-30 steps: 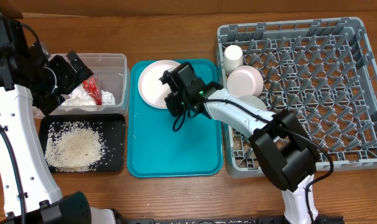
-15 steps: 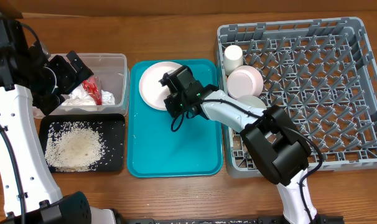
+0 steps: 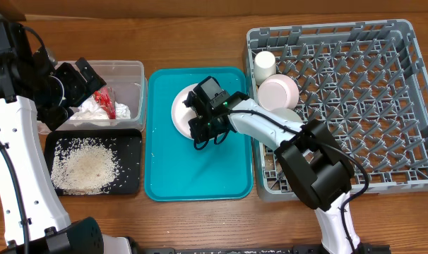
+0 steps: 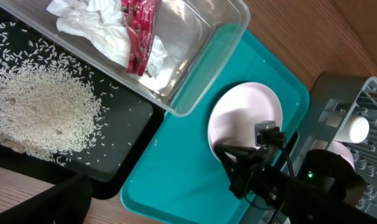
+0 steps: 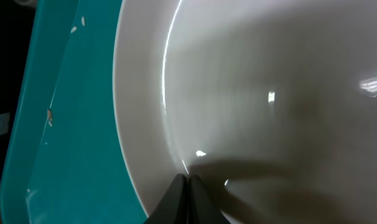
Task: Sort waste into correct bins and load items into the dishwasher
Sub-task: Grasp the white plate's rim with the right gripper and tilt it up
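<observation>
My right gripper should come off the plate, since it only presses inside the plate's rim on the black tray's side, and then take its rim (image 4: pixel 279 114) facing the rack.
My right gripper (image 3: pixel 199 125) is shut and empty, pressing just inside the rim of the pale pink plate (image 3: pixel 181 107) over the middle of the teal tray (image 3: pixel 200 176). In the right wrist view the shut fingers (image 5: pixel 187 186) press on the plate just inside its edge (image 5: pixel 269 93), with nothing between them. The plate also shows in the left wrist view (image 4: pixel 241 115). My left gripper (image 3: pixel 78 76) hangs open and empty over the clear tub (image 3: pixel 131 70), which holds the white napkin (image 3: pixel 92 108) and red wrapper (image 3: pixel 107 103). Rice (image 3: pixel 83 166) lies in the black tray (image 3: pixel 133 144). The white cup (image 3: pixel 264 65) and two bowls (image 3: pixel 279 90) (image 3: pixel 290 115) sit in the grey rack (image 3: pixel 383 42).
The rack fills the right side of the table, its near-left corner beside the teal tray. The tub and black tray stand one behind the other left of the teal tray. A few rice grains lie on the teal tray's left edge (image 5: pixel 50 114).
My right gripper has dragged the plate from the tray's back left corner toward the tray's middle, nearer the rack. The left arm has not moved.
</observation>
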You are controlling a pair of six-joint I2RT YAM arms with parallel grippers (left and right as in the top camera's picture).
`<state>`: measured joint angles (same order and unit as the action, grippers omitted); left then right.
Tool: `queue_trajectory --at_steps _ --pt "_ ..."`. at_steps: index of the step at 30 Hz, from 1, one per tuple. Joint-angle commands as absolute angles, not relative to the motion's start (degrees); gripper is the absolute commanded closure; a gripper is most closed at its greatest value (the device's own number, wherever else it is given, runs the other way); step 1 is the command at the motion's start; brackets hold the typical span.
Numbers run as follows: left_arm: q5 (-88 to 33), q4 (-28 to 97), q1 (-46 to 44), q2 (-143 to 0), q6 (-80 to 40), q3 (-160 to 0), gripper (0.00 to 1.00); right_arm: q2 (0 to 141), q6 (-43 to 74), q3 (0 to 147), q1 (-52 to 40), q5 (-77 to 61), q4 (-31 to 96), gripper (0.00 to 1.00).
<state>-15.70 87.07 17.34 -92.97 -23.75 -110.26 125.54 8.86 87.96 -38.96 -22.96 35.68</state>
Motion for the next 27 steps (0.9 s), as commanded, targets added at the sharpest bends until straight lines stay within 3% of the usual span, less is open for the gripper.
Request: queue_trajectory --at_steps 1,18,27 --pt "-16.1 87.0 17.3 -92.9 -22.7 -111.0 0.0 124.7 9.2 87.9 -40.3 -25.8 38.1 0.94" --pt "-16.1 87.0 17.3 -92.9 -22.7 -111.0 0.0 124.6 4.4 89.1 -49.4 -25.5 42.1 0.88" --pt "-16.1 87.0 17.3 -92.9 -22.7 -111.0 0.0 121.8 4.3 104.4 -45.4 -14.3 54.5 0.86"
